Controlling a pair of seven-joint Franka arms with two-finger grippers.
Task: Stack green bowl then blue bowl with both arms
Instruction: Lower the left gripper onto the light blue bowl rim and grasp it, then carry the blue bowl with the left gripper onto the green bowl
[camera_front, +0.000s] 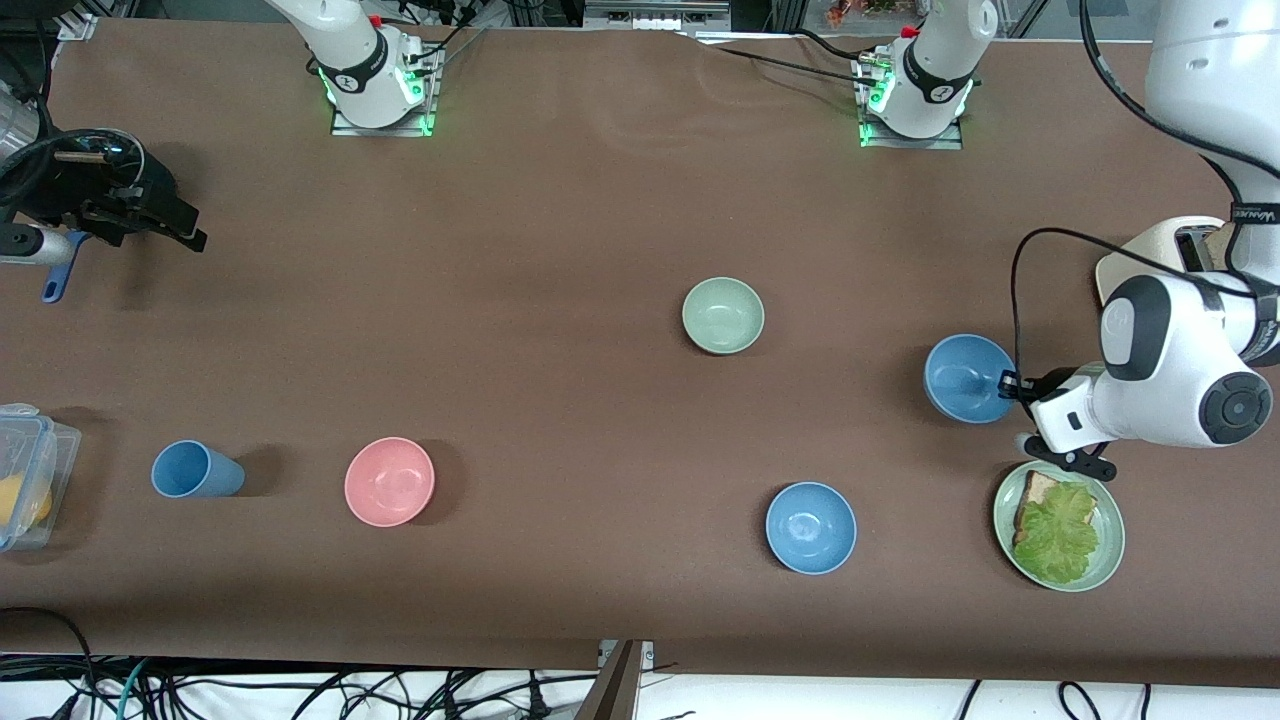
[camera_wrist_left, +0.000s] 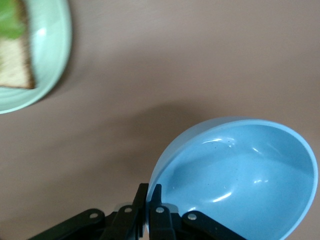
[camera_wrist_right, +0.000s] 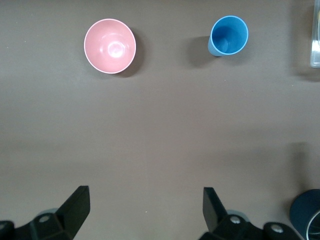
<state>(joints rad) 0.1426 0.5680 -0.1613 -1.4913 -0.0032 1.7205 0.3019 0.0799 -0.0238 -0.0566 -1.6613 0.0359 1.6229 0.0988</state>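
Next, my left gripper lets go of the blue bowl inside the empty green bowl (camera_front: 723, 314) on the brown table.
The green bowl (camera_front: 722, 315) sits upright and empty on the brown table, midway between the arms' ends. My left gripper (camera_front: 1010, 384) is shut on the rim of a blue bowl (camera_front: 967, 378), toward the left arm's end; in the left wrist view the fingers (camera_wrist_left: 149, 192) pinch the rim and the bowl (camera_wrist_left: 240, 175) hangs tilted. A second blue bowl (camera_front: 810, 527) rests nearer the front camera. My right gripper (camera_front: 185, 232) is open and empty, held over the table at the right arm's end; it also shows in the right wrist view (camera_wrist_right: 145, 205).
A pink bowl (camera_front: 389, 481) and a blue cup (camera_front: 195, 470) stand toward the right arm's end. A green plate (camera_front: 1108, 545) with toast and lettuce lies just under the left wrist. A white toaster (camera_front: 1160, 255) and a clear container (camera_front: 30, 490) stand at the table's ends.
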